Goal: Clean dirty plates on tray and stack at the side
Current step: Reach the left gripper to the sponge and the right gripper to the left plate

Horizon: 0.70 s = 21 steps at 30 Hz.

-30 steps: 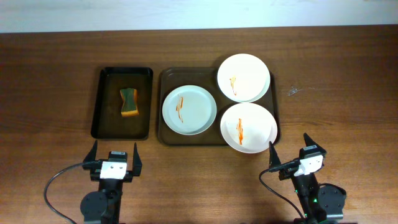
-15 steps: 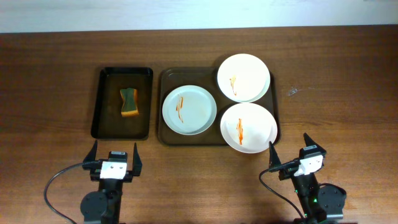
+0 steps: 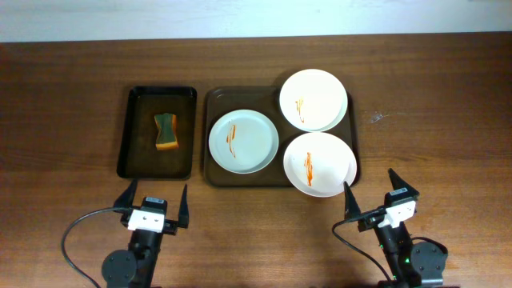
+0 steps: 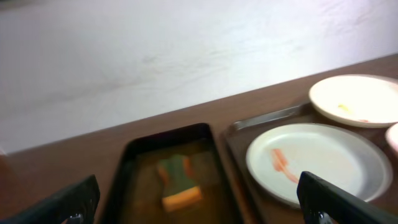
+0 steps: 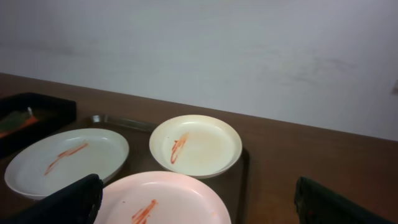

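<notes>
Next, my left gripper goes to the narrow middle [image 3: 166, 130] [image 4: 178, 180] of the green and orange sponge in the black tray and closes there.
Three white plates with orange-red streaks lie on the brown tray [image 3: 210, 144]: a left plate [image 3: 244, 141], a far right plate [image 3: 313, 99] and a near right plate [image 3: 320, 163]. My left gripper [image 3: 155, 202] is open and empty, near the table's front, in front of the black tray. My right gripper [image 3: 370, 190] is open and empty, just right of the near right plate, toward the front. The right wrist view shows the near plate [image 5: 165, 199], the far plate [image 5: 196, 144] and the left plate [image 5: 65, 160]. The left wrist view shows the left plate [image 4: 317, 160] and the far plate [image 4: 357, 99].
A smaller black tray [image 3: 132, 144] stands left of the brown tray and holds a green and orange sponge [image 3: 166, 132], also in the left wrist view [image 4: 179, 183]. A small pale scuff [image 3: 376, 117] marks the table right of the brown tray.
My left gripper has shifted a little to the right and forward, and its jaws have stayed open. My right gripper has edged slightly forward. The plates have not moved.
</notes>
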Each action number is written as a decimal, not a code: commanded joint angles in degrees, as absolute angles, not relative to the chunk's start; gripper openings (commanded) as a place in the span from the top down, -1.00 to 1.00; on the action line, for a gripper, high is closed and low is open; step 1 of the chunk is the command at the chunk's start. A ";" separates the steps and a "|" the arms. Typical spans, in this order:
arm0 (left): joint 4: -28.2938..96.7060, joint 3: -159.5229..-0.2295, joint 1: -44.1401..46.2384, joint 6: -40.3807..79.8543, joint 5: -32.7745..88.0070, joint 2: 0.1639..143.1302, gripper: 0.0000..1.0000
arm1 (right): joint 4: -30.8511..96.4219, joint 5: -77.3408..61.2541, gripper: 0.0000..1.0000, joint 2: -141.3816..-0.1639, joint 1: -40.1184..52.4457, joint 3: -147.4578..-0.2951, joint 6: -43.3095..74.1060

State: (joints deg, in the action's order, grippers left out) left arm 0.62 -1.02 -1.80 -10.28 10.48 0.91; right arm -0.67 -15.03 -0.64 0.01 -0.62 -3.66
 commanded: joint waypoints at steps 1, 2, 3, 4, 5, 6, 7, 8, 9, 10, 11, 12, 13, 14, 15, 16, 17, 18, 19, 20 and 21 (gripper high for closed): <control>2.07 -5.89 -2.04 -3.44 17.19 4.21 -0.99 | -1.28 -20.01 -0.97 -0.54 0.36 -3.49 -3.60; 2.98 -9.06 -2.04 -3.44 17.17 6.92 -0.99 | -0.60 -20.23 -0.97 -0.86 0.36 -5.69 -3.60; 4.25 -12.86 -2.04 -3.44 17.23 10.11 -0.99 | -0.03 -20.23 -0.97 -1.80 0.38 -8.01 -3.60; 6.02 -15.86 -2.04 -3.44 18.04 12.71 -0.99 | 0.56 -20.23 -0.97 -3.20 0.38 -10.37 -3.60; 9.08 -19.94 -2.04 -3.44 18.94 16.08 -0.99 | 0.86 -20.71 -0.97 -5.37 0.38 -13.17 -3.60; 12.45 -24.40 -2.04 -3.49 19.14 20.08 -0.99 | 1.34 -21.06 -0.97 -7.94 0.38 -16.01 -3.60; 15.00 -28.42 -2.04 -3.46 19.16 23.62 -0.99 | 2.11 -21.08 -0.97 -10.74 0.38 -18.79 -3.60; 17.39 -32.21 -2.04 -3.49 19.42 26.96 -0.99 | 3.25 -21.06 -0.97 -13.19 0.38 -21.26 -3.60; 21.30 -37.98 -2.04 -3.53 19.77 31.88 -0.99 | 7.31 -21.28 -0.97 -19.03 0.38 -27.29 -3.44; 24.05 -41.87 -2.04 -4.64 19.79 35.29 -0.99 | 10.33 -21.26 -0.97 -22.85 0.36 -31.46 -2.02; 27.51 -46.13 -2.04 -6.15 19.79 39.44 -0.99 | 13.74 -21.26 -0.97 -26.98 0.38 -35.97 -1.15; 33.17 -52.40 -2.04 -6.92 19.97 45.41 -0.99 | 19.68 -21.54 -0.97 -33.74 0.38 -43.59 -1.02; 38.02 -57.39 -2.04 -6.98 20.27 50.24 -0.99 | 22.96 -22.46 -0.97 -38.26 0.38 -48.14 -1.04; 44.29 -63.77 -2.04 -6.98 20.40 56.58 -0.99 | 27.22 -25.28 -0.97 -44.88 0.38 -55.05 -1.04; 49.15 -68.62 -2.04 -6.98 20.40 61.63 -0.99 | 29.69 -27.42 -0.97 -49.08 0.38 -59.22 -1.04; 54.46 -73.89 -2.04 -6.96 20.45 67.13 -0.99 | 33.58 -30.52 -0.97 -54.94 0.38 -65.01 -1.04; 64.45 -83.18 -2.04 -6.94 20.88 76.82 -0.99 | 39.53 -33.19 -0.97 -62.41 0.38 -71.77 -1.04; 68.69 -87.22 -2.04 -6.94 21.58 81.47 -0.99 | 42.87 -36.03 -0.97 -66.94 0.38 -75.26 -1.02; 70.87 -89.95 -2.04 -6.96 21.61 86.13 -0.99 | 44.12 -40.82 -0.97 -70.98 0.36 -77.76 -1.04; 69.54 -90.00 -2.04 -8.40 17.89 89.17 -0.99 | 41.85 -43.64 -0.96 -75.70 0.38 -78.41 -0.97; 66.30 -89.71 -2.04 -8.34 16.99 92.84 -0.99 | 38.02 -48.86 -0.97 -80.31 0.67 -78.39 -0.95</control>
State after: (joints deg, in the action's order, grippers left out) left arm 69.58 -88.60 -1.96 -6.57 20.25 86.65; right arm 42.89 -36.71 -72.03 0.05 -76.20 -1.34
